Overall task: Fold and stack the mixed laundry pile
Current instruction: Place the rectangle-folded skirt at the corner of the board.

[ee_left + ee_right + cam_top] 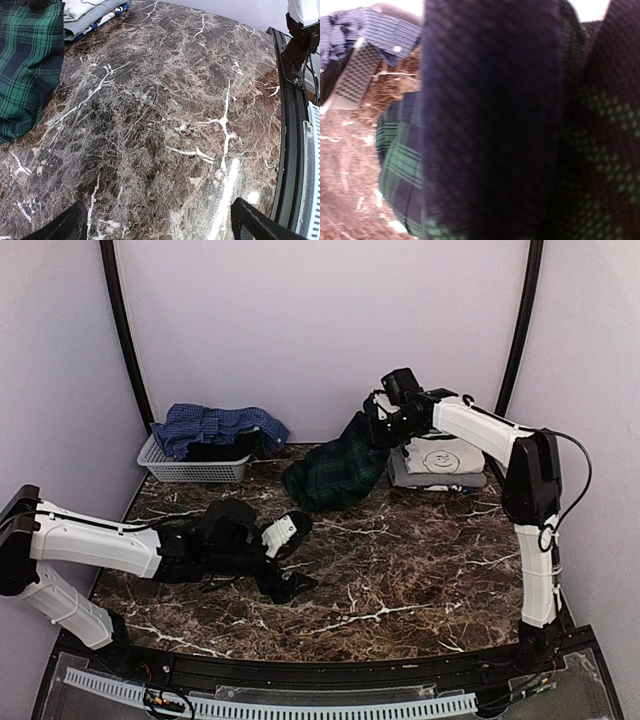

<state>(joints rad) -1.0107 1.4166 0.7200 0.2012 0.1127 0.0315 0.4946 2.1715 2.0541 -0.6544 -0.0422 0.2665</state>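
The robot's right gripper should set the dark green tartan skirt down on the white tee atop the folded stack point(438, 449).
The dark green tartan skirt point(335, 470) hangs from my right gripper point(376, 430), its lower part resting on the marble table. The gripper is shut on the skirt's upper edge. In the right wrist view the tartan cloth point(520, 125) fills the middle and right of the frame and hides the fingers. A folded stack topped by a white tee point(437, 462) lies just right of the skirt. The blue checked shirt point(222, 425) and a dark item point(215, 450) lie in the basket. My left gripper point(290, 558) is open and empty over bare table point(160, 230), with the tartan point(25, 65) farther back.
The pale grey slatted basket point(190, 472) stands at the back left and shows in the right wrist view point(352, 75). The marble table point(420, 560) has a black rail along its near edge point(290, 150). The right arm's base stands at the near right.
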